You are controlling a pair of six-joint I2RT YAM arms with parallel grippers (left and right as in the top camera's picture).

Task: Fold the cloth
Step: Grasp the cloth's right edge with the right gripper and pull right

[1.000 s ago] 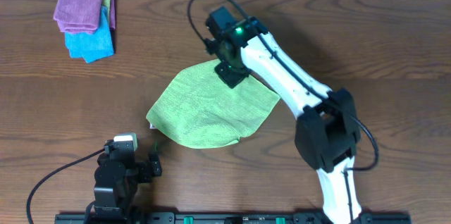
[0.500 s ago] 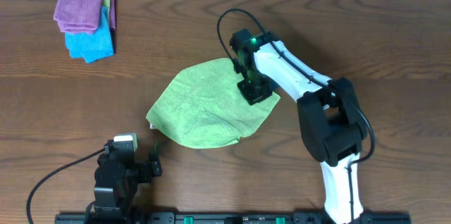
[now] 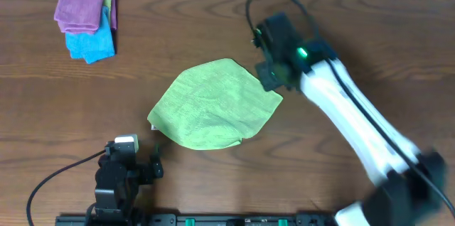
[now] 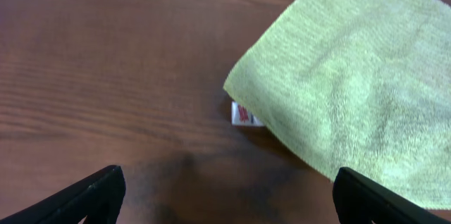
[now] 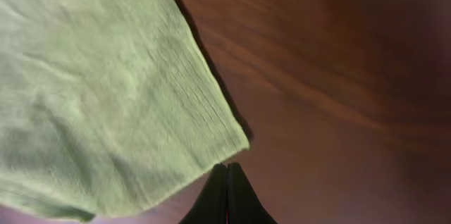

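Observation:
The crooked cloth's corner is clear of my shut right fingers, so next I press them down on the cloth near that corner (image 3: 279,98) and drag it square before folding.
The light yellow-green cloth (image 3: 213,105) lies spread flat on the wooden table, turned like a diamond. Its small white tag (image 4: 243,115) sticks out at the near-left corner, just ahead of my left gripper. My left gripper (image 4: 229,199) is open and empty, low at the table's front left (image 3: 153,165), short of the cloth (image 4: 352,76). My right gripper (image 5: 227,168) is shut with nothing in it. Its tips sit just off the cloth's right corner (image 5: 236,139). In the overhead view it hovers at that corner (image 3: 273,80).
A folded purple cloth (image 3: 84,9) on a bright blue cloth (image 3: 92,42) lies at the far left of the table. Bare wood (image 3: 370,34) surrounds the spread cloth. Cables run by the left arm's base at the front edge.
My right arm has swung from the cloth's far corner along its right edge to the right corner and pulled back. The cloth has stayed flat. The left arm has not moved.

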